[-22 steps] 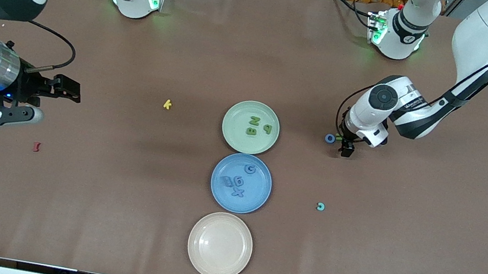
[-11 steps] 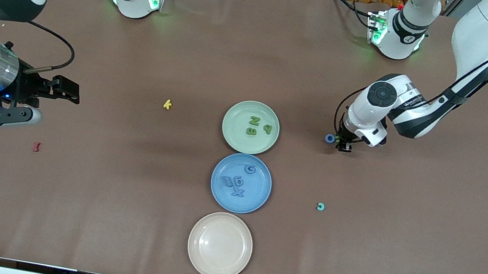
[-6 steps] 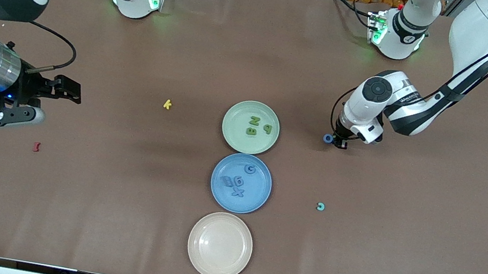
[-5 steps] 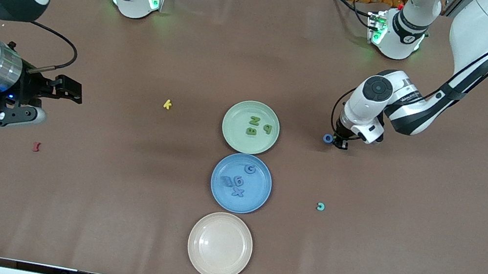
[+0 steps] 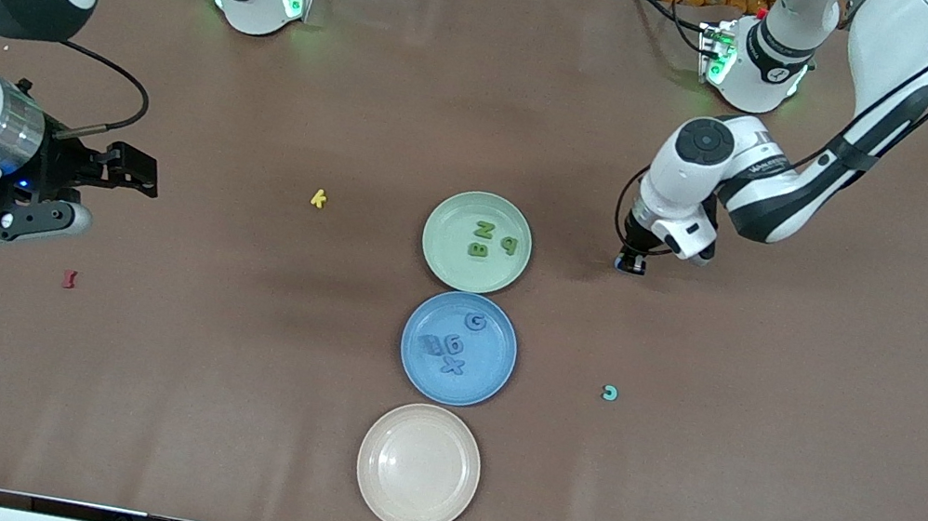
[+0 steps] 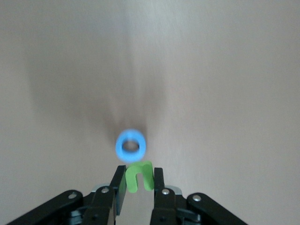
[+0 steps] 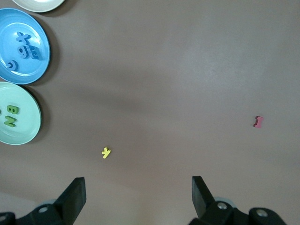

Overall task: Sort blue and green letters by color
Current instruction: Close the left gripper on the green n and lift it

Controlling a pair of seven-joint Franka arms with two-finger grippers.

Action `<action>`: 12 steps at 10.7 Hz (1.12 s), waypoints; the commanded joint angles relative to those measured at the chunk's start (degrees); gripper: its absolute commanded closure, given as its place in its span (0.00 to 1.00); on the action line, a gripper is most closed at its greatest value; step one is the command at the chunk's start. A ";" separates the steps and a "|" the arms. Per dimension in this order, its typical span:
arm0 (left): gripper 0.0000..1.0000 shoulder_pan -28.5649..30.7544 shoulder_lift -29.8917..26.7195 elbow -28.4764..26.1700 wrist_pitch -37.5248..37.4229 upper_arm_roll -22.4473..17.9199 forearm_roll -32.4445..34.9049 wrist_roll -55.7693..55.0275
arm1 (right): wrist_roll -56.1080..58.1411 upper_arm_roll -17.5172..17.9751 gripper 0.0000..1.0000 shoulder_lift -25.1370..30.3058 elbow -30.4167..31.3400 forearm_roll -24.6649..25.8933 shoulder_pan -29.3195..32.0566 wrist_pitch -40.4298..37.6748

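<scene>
Next, my left gripper sets the small green letter down on the green plate [image 5: 495,265], releasing it between that plate's letters and the plate's rim that faces the blue plate. The green letter is now just above the table.
My left gripper [image 5: 630,264] is shut on a small green letter [image 6: 139,176], just above the table between the left arm's base and the green plate [image 5: 449,265]. A blue ring letter [image 6: 131,145] lies on the table right under its fingertips. The green plate holds three green letters [image 5: 481,240]. The blue plate [image 5: 485,379], nearer the camera, holds several blue letters [image 5: 454,348]. A teal letter [image 5: 611,393] lies alone toward the left arm's end. My right gripper [image 5: 131,175] waits open and empty [image 7: 138,194] over the right arm's end.
A cream plate [image 5: 418,467] sits nearest the camera, in line with the other two plates. A yellow K [image 5: 319,198] lies beside the green plate toward the right arm's end. A dark red piece [image 5: 70,278] lies near my right gripper.
My left gripper closed on the green letter beside the blue ring, then shifted with it a little toward the green plate. The right arm has barely moved.
</scene>
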State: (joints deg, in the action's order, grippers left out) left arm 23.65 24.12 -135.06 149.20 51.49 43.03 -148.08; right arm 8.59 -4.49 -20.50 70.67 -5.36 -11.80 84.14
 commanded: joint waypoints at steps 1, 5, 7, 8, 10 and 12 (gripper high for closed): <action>1.00 -0.96 -0.92 1.99 -1.19 4.84 1.27 -1.33 | 2.39 0.36 0.00 -0.33 -0.09 0.17 -0.07 0.41; 1.00 -6.23 0.31 6.64 -0.40 5.11 1.45 -1.33 | 3.10 0.54 0.00 -1.20 -0.18 0.08 -0.42 2.87; 1.00 -8.25 1.97 9.98 0.39 5.03 1.71 -1.24 | 3.02 0.45 0.00 -1.91 -0.27 0.35 -1.21 3.05; 1.00 -9.13 2.85 11.21 0.57 5.02 1.89 -1.16 | 3.02 0.45 0.00 -1.91 -0.27 0.35 -1.21 3.39; 1.00 -10.54 5.22 13.59 2.23 4.76 2.41 -1.07 | 2.93 0.45 0.00 -1.82 -0.35 0.17 -1.21 3.31; 1.00 -10.64 7.86 14.73 5.12 4.59 6.34 -1.07 | 3.01 0.27 0.00 -1.38 -0.53 0.08 -0.08 3.31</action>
State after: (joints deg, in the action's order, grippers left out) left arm 13.57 27.60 -122.75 151.48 56.49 44.01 -148.08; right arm 11.02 -4.21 -22.37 70.61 -5.35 -13.08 87.44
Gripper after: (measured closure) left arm 0.722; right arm 0.000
